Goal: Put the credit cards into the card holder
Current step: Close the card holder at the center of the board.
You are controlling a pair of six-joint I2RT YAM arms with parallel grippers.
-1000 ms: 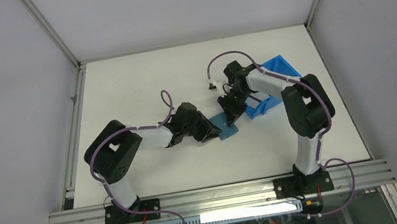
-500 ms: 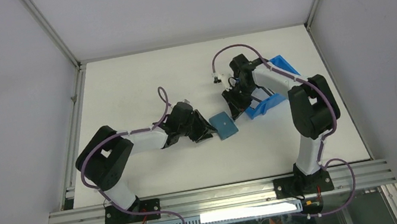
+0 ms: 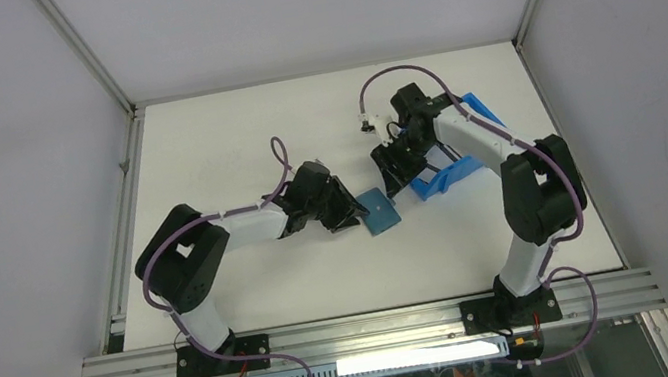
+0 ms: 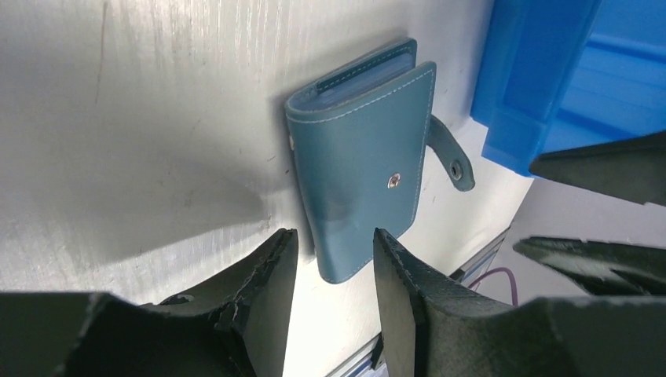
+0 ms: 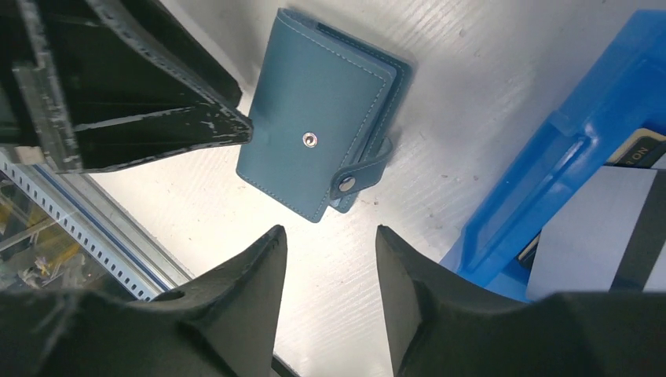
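Observation:
The card holder's snap tab stops short of the stud, so my right gripper should pinch the tab's tip (image 5: 345,184) and pull it over the stud.
The teal card holder (image 3: 379,211) lies closed on the table with its snap tab (image 4: 454,159) undone. My left gripper (image 3: 351,211) is open, low at the holder's left edge; in the left wrist view the gripper (image 4: 334,243) has the holder (image 4: 361,157) just ahead, one corner between the fingertips, not gripped. My right gripper (image 3: 396,174) is open and empty, above the table between the holder (image 5: 314,118) and the bin. A white box with a dark stripe (image 5: 597,228) lies in the bin.
The bright-blue plastic bin (image 3: 464,142) stands right of the holder, close to my right gripper; its wall (image 5: 565,157) fills the right of the right wrist view. The left gripper's fingers (image 5: 118,86) show there too. A metal rail runs along the table's near edge.
My right gripper has drawn back off the card holder toward the bin. The holder now lies flat and closed. My left gripper backed off, then came back to the holder's edge.

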